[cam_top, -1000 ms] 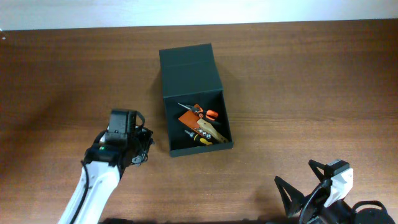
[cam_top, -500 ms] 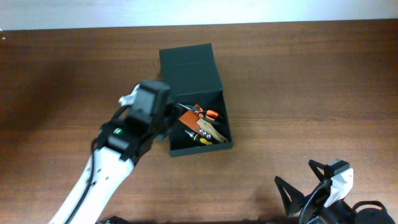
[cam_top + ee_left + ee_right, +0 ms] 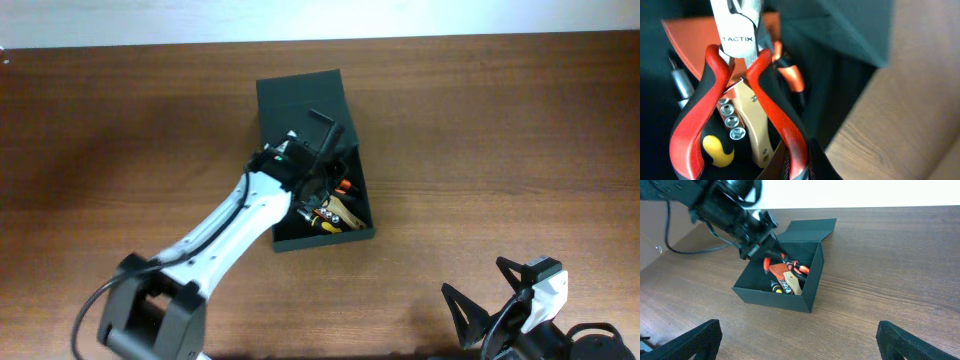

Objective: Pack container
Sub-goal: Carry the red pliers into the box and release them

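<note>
The robot's left gripper will release the red-handled pliers, now held roughly flat over the open box, inside the dark green container (image 3: 299, 216) (image 3: 673, 70), next to the yellow-and-black handle.
The dark green container (image 3: 300, 100) stands open at mid-table with its flap lid folded back; it also shows in the right wrist view (image 3: 775, 300). My left gripper (image 3: 326, 140) reaches over its open top, shut on red-handled pliers (image 3: 775, 115) held roughly flat over the box. Under them lie an orange card (image 3: 687, 37), a tan tool with sockets (image 3: 747, 125), a yellow-and-black handle (image 3: 715, 150) and an orange-handled tool (image 3: 790, 75). My right gripper (image 3: 490, 300) is open and empty near the front right edge, far from the box.
Bare brown wooden table (image 3: 480, 150) surrounds the box. The left arm (image 3: 215, 240) stretches diagonally from the front left to the box. A pale wall edge runs along the far side of the table (image 3: 400, 20).
My left arm has swung from the table left of the box up and to the right, and now reaches over the box's open interior. The right arm has not moved.
</note>
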Tool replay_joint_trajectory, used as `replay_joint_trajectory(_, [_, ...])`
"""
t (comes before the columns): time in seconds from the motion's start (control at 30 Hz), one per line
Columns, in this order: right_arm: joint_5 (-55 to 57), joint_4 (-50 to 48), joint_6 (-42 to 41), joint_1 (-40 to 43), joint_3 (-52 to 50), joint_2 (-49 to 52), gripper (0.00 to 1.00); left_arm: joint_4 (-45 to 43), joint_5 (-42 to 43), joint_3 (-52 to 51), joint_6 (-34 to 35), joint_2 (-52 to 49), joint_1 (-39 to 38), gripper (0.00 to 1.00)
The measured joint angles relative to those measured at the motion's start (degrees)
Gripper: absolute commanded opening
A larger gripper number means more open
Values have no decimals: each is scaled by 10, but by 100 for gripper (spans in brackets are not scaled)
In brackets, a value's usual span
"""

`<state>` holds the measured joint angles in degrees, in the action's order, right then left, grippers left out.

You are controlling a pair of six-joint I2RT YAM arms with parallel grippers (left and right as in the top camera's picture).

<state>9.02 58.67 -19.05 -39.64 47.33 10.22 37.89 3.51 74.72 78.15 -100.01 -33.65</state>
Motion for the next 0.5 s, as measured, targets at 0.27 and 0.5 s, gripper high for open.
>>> replay_joint_trajectory(0.27, [0, 0, 0, 0, 0, 0, 99, 2, 11, 0, 51, -37, -4, 2])
replay_joint_trajectory(0.5, [0, 0, 0, 0, 0, 0, 99, 38, 12, 0, 65, -47, -3, 2])
